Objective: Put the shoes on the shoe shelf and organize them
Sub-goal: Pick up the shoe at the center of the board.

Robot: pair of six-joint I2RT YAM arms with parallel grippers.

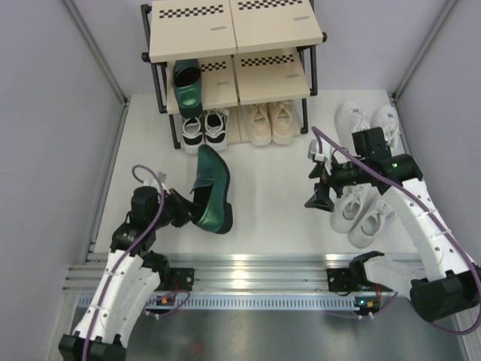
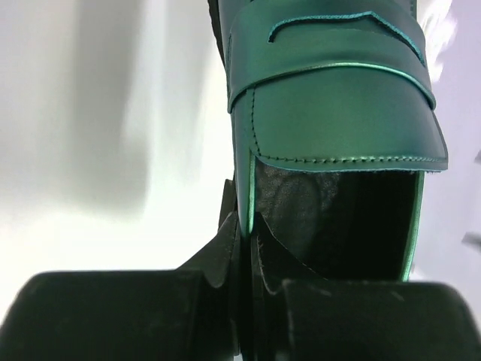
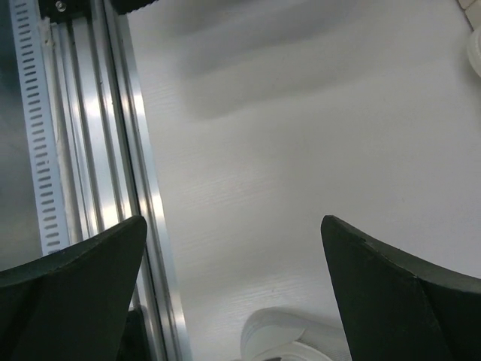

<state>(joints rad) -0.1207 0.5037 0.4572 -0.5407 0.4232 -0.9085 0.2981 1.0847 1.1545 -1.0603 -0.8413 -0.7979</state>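
Observation:
The robot's left gripper is pinching the green shoe's collar side, so next the right gripper takes the tongue at the front of the opening before the left gripper moves to the toe.
The shoe shelf [image 1: 225, 30] stands at the back centre. One glossy green shoe [image 1: 186, 84] sits on its middle tier, with black-and-white sneakers [image 1: 204, 129] and beige sneakers [image 1: 271, 122] on the bottom tier. The other green shoe [image 1: 212, 186] is held in the air in front of the shelf, toe toward it. My left gripper [image 1: 189, 209] is shut on the left side of its collar; in the left wrist view the gripper [image 2: 252, 248] pinches that green edge of the shoe [image 2: 338, 98]. My right gripper [image 1: 319, 197] hangs open, holding nothing, left of a white sneaker pair [image 1: 364, 214].
A second white sneaker pair [image 1: 368, 120] lies at the back right by the wall. The aluminium rail [image 1: 248, 267] runs along the near edge, seen also as the rail [image 3: 98, 150] in the right wrist view, where a white sneaker's edge [image 3: 278, 338] shows below the open gripper [image 3: 233, 256].

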